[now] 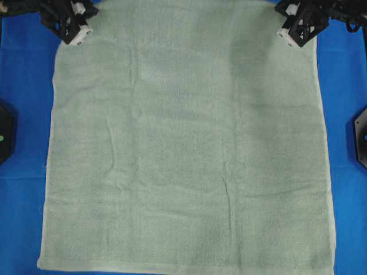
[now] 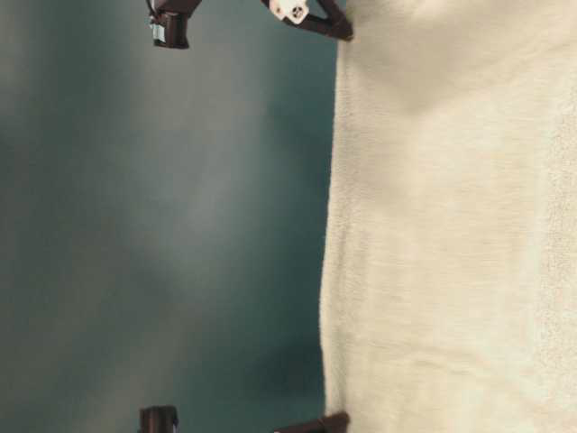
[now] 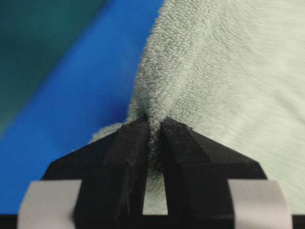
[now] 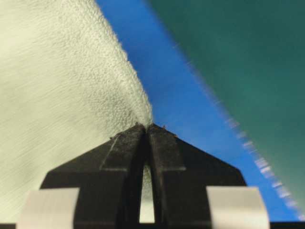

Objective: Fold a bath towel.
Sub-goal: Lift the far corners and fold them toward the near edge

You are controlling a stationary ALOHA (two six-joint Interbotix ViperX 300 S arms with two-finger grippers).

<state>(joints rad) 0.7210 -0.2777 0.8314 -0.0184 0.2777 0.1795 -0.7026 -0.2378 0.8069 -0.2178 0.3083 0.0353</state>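
The robot's left gripper needs to release its bath towel corner on top of the towel's near corner [image 1: 59, 262] along the same side.
The bath towel [image 1: 183, 149], pale sage-green terry cloth, lies spread flat over most of the blue cloth surface [image 1: 26, 114]. At its far left corner sits my left gripper [image 1: 79, 33], shut on a pinch of towel edge; in the left wrist view the cloth [image 3: 200, 67] is bunched between the black fingers [image 3: 128, 157]. My right gripper [image 1: 288, 34] is at the far right corner, shut on the towel's edge [image 4: 71, 81], with the fingers [image 4: 167, 152] pressed together over a thin fold. In the table-level view the towel [image 2: 451, 225] fills the right half.
Black arm bases stand at the left edge [image 1: 6, 132] and the right edge [image 1: 360, 134] of the overhead view. Blue surface shows in strips on both sides of the towel. A teal backdrop [image 2: 162, 225] lies beyond the table.
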